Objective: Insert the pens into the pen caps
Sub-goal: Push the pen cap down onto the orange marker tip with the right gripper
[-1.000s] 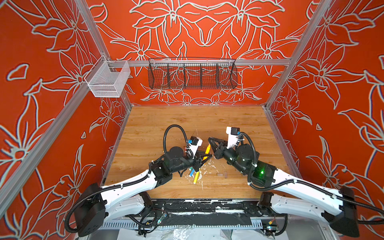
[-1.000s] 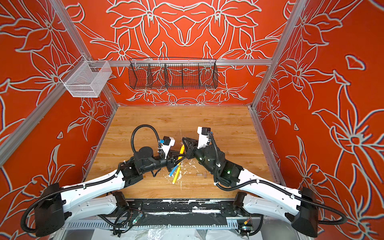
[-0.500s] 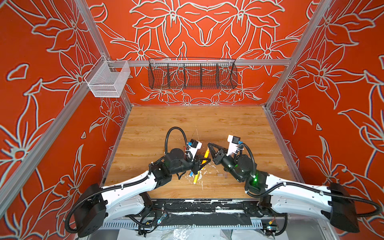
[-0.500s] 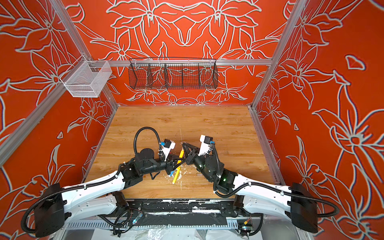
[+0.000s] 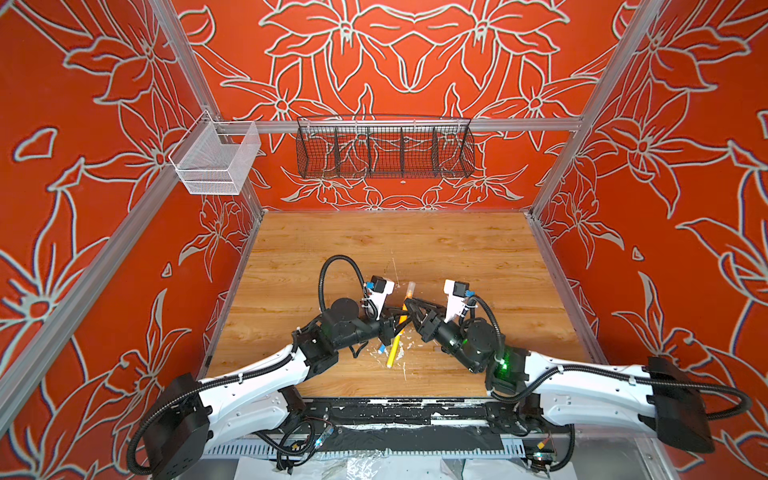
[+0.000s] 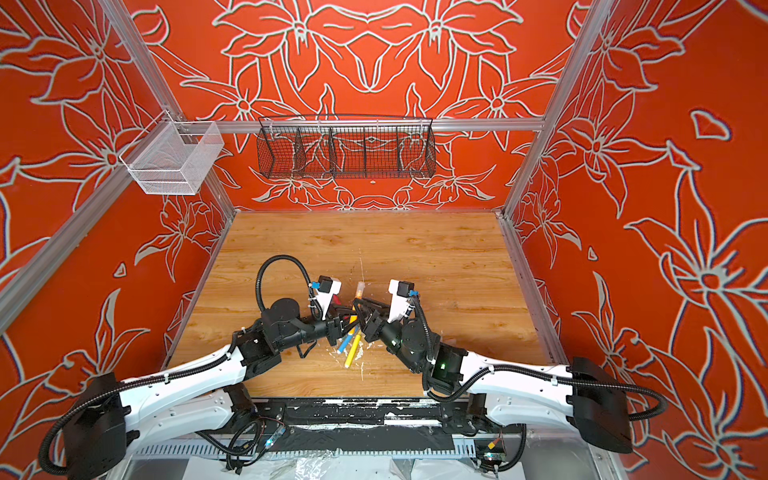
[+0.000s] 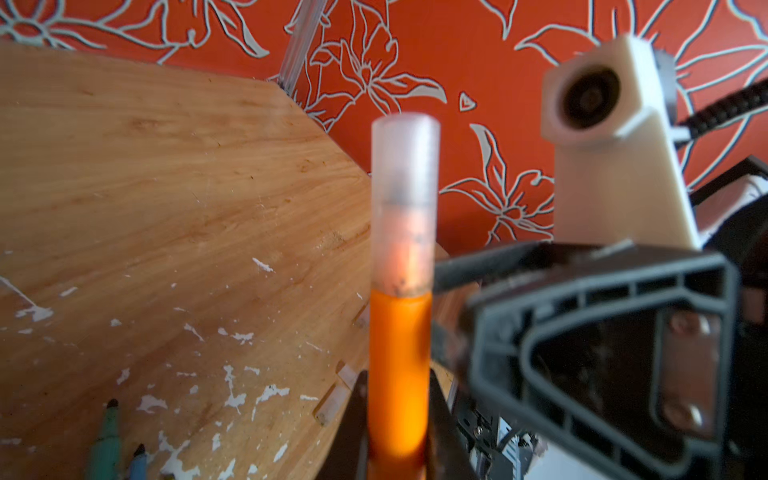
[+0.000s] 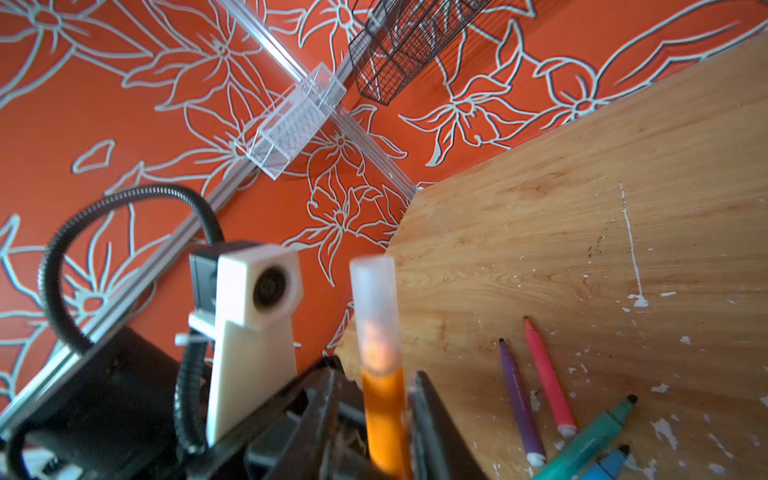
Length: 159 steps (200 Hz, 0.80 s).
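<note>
The orange pen is between my right gripper's fingers below the pen cap, so that gripper should take the pen cap itself point(image 5: 411, 288) before my left gripper pushes the pen in.
My left gripper point(image 7: 397, 386) is shut on the orange pen point(image 7: 399, 365), which it holds lifted and tilted above the table. A clear pen cap point(image 7: 405, 199) sits over the pen's tip. My right gripper point(image 8: 376, 388) straddles the same orange pen point(image 8: 384, 411) just below the pen cap point(image 8: 374, 307), open, with a gap on one side. In both top views the two grippers point(image 5: 395, 324) point(image 5: 409, 303) meet at the table's middle. Purple point(image 8: 519, 399), pink point(image 8: 546, 374), green point(image 8: 598, 436), blue point(image 6: 345, 343) and yellow point(image 5: 392, 353) pens lie on the wood. Loose clear caps point(image 7: 330, 405) lie beside them.
White flecks point(image 7: 237, 399) litter the wooden table point(image 5: 374, 249) around the pens. A black wire basket point(image 5: 384, 149) hangs on the back wall, and a white mesh basket point(image 5: 216, 162) is at the back left corner. Red patterned walls close in three sides.
My right gripper has swung left and met the orange pen held by the left gripper. Its jaws were shut and now stand apart. The left gripper has kept its grip.
</note>
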{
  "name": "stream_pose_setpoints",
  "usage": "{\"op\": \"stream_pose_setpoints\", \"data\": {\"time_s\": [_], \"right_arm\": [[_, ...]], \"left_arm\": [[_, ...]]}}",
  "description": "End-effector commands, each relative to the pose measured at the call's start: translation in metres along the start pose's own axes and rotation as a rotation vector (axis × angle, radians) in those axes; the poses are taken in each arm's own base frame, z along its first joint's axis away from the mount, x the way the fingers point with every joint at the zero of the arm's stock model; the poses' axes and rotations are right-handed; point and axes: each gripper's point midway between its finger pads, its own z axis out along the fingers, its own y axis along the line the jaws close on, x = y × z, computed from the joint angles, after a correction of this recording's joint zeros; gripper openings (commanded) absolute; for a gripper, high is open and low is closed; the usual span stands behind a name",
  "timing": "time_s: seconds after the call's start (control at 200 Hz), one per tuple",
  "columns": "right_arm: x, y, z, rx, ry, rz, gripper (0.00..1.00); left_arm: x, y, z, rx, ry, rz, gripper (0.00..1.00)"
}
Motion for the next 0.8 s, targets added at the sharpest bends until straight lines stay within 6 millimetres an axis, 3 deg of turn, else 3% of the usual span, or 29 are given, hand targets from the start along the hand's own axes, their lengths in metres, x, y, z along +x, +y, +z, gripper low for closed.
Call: {"op": "stream_pose_setpoints", "data": {"time_s": [0.0, 0.215, 0.38, 0.701, 0.791], "right_arm": [[-0.012, 0.006, -0.008, 0.020, 0.007, -0.043, 0.41], [-0.042, 0.022, -0.020, 0.068, 0.031, -0.146, 0.52], [-0.062, 0.025, -0.011, 0.092, 0.072, -0.152, 0.54], [-0.066, 0.017, 0.006, 0.142, 0.104, -0.160, 0.54], [-0.062, 0.019, 0.012, 0.124, 0.128, -0.154, 0.47]], "left_arm": [[-0.028, -0.014, -0.003, 0.038, -0.093, 0.060, 0.00], [-0.022, -0.020, 0.002, 0.080, -0.059, 0.120, 0.00], [-0.019, -0.023, 0.006, 0.101, -0.025, 0.147, 0.00], [-0.019, -0.021, 0.007, 0.091, -0.022, 0.148, 0.00], [-0.018, -0.021, 0.007, 0.090, -0.021, 0.148, 0.00]]}}
